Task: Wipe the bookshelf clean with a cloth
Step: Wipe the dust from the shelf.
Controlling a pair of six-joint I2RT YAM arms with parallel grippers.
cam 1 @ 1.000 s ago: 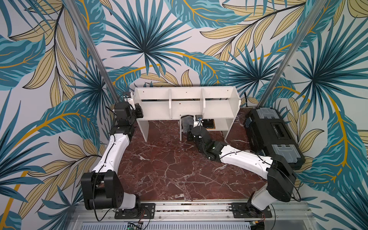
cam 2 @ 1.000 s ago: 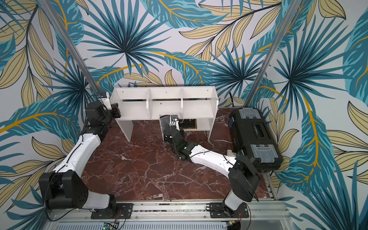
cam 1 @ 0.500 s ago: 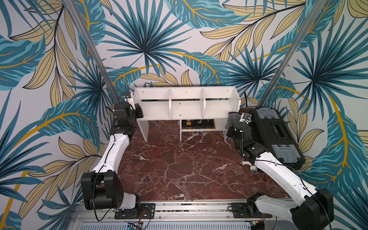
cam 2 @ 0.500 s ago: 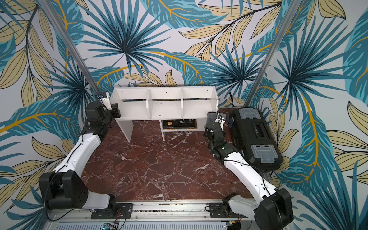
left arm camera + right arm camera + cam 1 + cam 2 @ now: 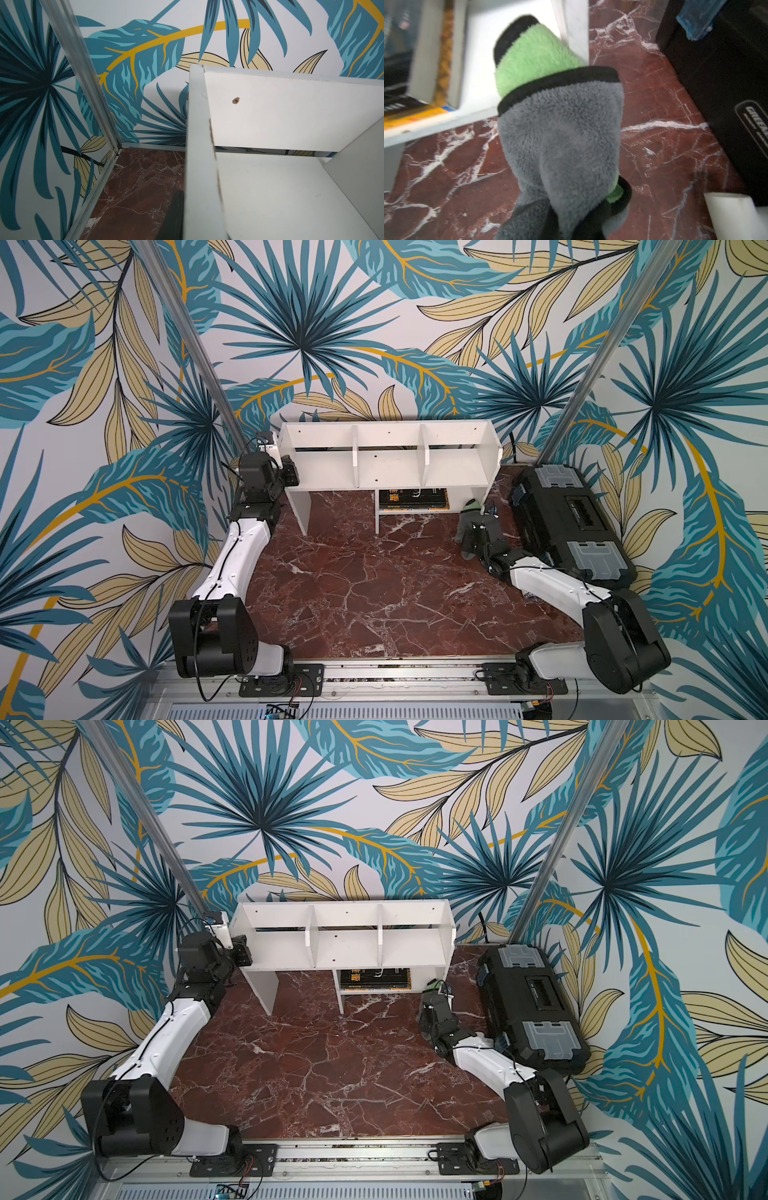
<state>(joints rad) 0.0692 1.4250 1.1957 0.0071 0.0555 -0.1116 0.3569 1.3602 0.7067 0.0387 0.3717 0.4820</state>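
My right gripper is going to the bookshelf's upper compartment (image 5: 459,472) nearest the black toolbox. It will briefly loosen its grip on the cloth there, then grip it again to wipe the shelf.
The white bookshelf (image 5: 390,456) (image 5: 345,940) stands at the back of the marble table. My left gripper (image 5: 291,472) (image 5: 241,950) is shut on its left end panel (image 5: 199,145); one dark finger (image 5: 172,218) shows beside that panel. My right gripper (image 5: 473,522) (image 5: 432,1006) is shut on the cloth (image 5: 562,135), a grey rag with a black hem and a green end. The cloth (image 5: 464,531) is pinched between the dark fingertips. Its green end (image 5: 533,60) lies by the foot of the shelf's right side panel (image 5: 575,27); I cannot tell whether they touch.
A long black toolbox (image 5: 569,518) (image 5: 532,994) (image 5: 726,83) lies close to the right of the arm and shelf. Black and orange books (image 5: 413,498) lie in the left part of the lower cubby. Aluminium posts (image 5: 89,83) rise at both back corners. Patterned walls close in all round.
My right arm carried the cloth from the shelf's middle leg rightward to the right side panel, then drew back a little toward the front. The left arm has not moved.
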